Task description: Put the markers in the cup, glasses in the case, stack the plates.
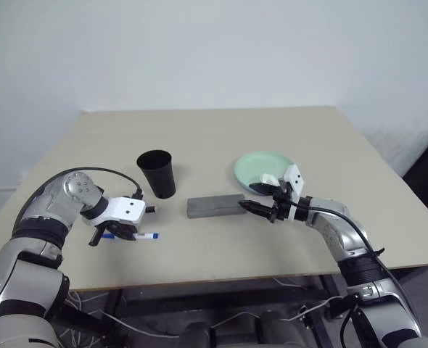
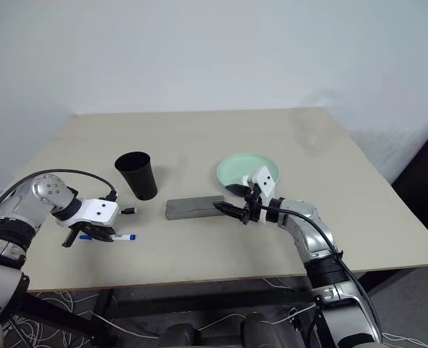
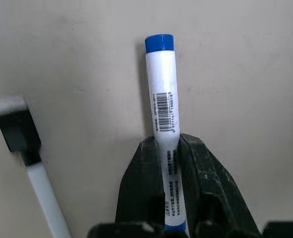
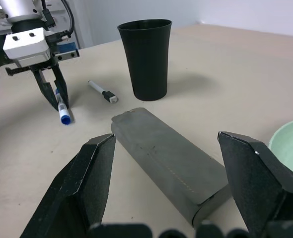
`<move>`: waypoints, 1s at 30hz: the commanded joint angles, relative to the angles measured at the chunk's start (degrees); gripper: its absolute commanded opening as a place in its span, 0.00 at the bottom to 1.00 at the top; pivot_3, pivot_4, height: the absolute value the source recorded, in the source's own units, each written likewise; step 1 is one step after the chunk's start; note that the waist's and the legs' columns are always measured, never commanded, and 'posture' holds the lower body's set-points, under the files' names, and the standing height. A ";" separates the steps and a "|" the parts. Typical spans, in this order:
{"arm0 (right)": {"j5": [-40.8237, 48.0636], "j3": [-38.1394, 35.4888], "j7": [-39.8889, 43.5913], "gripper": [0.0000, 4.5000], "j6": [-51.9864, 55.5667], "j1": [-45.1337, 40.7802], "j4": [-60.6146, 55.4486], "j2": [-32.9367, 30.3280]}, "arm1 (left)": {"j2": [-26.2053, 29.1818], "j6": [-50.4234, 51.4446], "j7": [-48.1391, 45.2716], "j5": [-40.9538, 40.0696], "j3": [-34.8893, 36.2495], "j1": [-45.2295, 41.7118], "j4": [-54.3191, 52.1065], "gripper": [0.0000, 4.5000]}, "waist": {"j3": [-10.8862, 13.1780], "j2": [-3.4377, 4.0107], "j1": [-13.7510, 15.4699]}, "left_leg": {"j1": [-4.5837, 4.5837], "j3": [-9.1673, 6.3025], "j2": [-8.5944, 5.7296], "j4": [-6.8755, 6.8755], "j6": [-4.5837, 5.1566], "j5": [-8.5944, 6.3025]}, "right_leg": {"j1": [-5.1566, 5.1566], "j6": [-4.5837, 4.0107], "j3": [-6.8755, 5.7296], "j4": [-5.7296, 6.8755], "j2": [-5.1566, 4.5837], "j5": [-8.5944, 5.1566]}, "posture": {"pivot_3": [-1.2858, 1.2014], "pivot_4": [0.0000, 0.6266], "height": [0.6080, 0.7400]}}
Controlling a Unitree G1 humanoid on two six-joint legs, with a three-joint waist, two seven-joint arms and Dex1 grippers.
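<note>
My left gripper will release the blue-capped marker inside the opening of the upright black cup (image 1: 157, 162).
The blue-capped marker (image 3: 161, 94) lies flat on the table, and my left gripper (image 3: 169, 144) points down, shut on its barrel. The black-capped marker (image 3: 17, 131) lies just beside it, toward the upright black cup (image 1: 156, 172). The grey case (image 1: 215, 206) lies closed at the table's middle. My right gripper (image 4: 166, 141) hovers open at the case's right end with nothing between its fingers. Just behind that gripper sits the mint green plate (image 1: 261, 168). The glasses are out of view.
The beige table (image 1: 221, 138) stretches back to a white wall. Its front edge runs close below both grippers. Cables hang under the table at the front.
</note>
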 commanded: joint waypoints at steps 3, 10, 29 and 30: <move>0.76 -0.80 0.05 0.80 -0.09 -1.16 -2.66 -0.24 | -2.80 12.94 -3.48 -18.76 10.11 2.30 -15.84 0.02 | 0.01 -0.13 -0.01 | -0.19 0.00 0.01 0.02 -0.01 -0.01 | -0.13 0.03 0.01 -0.02 -0.04 0.02 | 0.52 0.00 0.97; 0.79 -0.58 0.54 0.80 -0.15 -2.03 -2.23 -0.42 | -8.00 33.94 8.23 -38.81 27.09 5.13 -32.92 0.02 | 0.04 -0.18 -0.37 | -0.40 -0.01 0.08 -0.15 -0.17 -0.11 | -0.49 0.20 -0.05 -0.02 0.01 0.09 | 0.52 0.00 0.97; 0.51 0.05 1.84 0.80 -0.70 -3.84 -0.75 -0.13 | -19.75 0.83 44.37 -27.72 36.16 -1.64 -2.59 0.02 | 0.02 -0.23 0.01 | -0.14 -0.10 -0.02 -0.17 -0.27 -0.13 | -0.07 0.19 -0.20 -0.24 -0.01 0.10 | 0.52 0.00 0.97; 0.53 0.01 1.79 0.80 -0.68 -3.73 -0.89 -0.15 | -19.93 0.21 44.48 -27.44 35.98 -2.14 -1.09 0.02 | 0.02 -0.23 0.00 | -0.15 -0.10 -0.02 -0.18 -0.27 -0.13 | -0.07 0.19 -0.20 -0.25 -0.01 0.10 | 0.52 0.00 0.97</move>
